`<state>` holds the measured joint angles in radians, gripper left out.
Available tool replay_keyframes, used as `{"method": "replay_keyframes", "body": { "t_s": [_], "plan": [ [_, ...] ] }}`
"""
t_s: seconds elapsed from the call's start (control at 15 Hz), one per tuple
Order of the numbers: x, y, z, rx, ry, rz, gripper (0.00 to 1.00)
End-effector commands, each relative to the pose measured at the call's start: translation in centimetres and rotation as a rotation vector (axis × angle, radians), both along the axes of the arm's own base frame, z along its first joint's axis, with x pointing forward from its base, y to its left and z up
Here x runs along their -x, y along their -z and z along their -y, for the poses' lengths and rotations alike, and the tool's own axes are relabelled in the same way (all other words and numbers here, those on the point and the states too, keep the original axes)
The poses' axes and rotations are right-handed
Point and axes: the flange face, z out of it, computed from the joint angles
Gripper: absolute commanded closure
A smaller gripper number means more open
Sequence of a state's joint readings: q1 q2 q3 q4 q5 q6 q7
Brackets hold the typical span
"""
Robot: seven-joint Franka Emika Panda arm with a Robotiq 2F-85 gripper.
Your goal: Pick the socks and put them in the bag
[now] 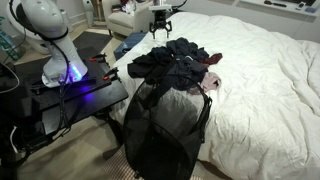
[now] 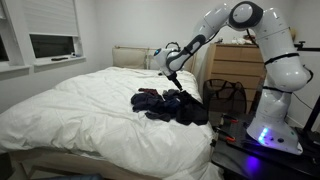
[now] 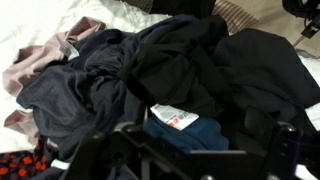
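I need to move my gripper next to the small navy piece in the clothes heap and close it on its cloth [image 1: 159, 48] [image 3: 192, 134] beside the white label.
The socks are part of a heap of dark clothes [image 1: 180, 62] on the white bed, seen in both exterior views [image 2: 170, 103]. I cannot pick them out from there. In the wrist view a small navy piece with a white label [image 3: 200, 135] lies in the heap [image 3: 150, 70], below and between my fingers. My gripper [image 1: 161, 22] [image 2: 172, 76] hovers above the heap, open and empty; its dark fingers frame the bottom of the wrist view [image 3: 195, 160]. The black mesh bag [image 1: 165, 125] [image 2: 228, 97] stands upright beside the bed, next to the heap.
A pink-and-white cloth [image 1: 212, 85] [image 3: 35, 65] lies at the heap's edge. The robot base [image 1: 55, 50] stands on a black table beside the bed. A wooden dresser [image 2: 240, 60] is behind the bag. White bedding [image 1: 260, 90] spreads around the heap.
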<state>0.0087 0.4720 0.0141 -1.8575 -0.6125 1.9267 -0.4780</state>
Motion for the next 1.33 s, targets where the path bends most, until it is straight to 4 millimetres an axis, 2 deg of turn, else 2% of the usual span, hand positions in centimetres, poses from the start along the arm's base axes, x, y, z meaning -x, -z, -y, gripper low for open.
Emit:
{"method": "replay_keyframes", "body": {
  "t_s": [0.0, 0.47, 1.27],
  "plan": [
    [-0.7, 0.5, -0.8, -0.076, -0.11, -0.017, 0.0],
    [-0.1, 3.6, -1.3, -0.155, -0.254, -0.094, 0.0],
    [1.7, 8.8, -1.9, -0.181, -0.313, -0.121, 0.0]
  ]
}}
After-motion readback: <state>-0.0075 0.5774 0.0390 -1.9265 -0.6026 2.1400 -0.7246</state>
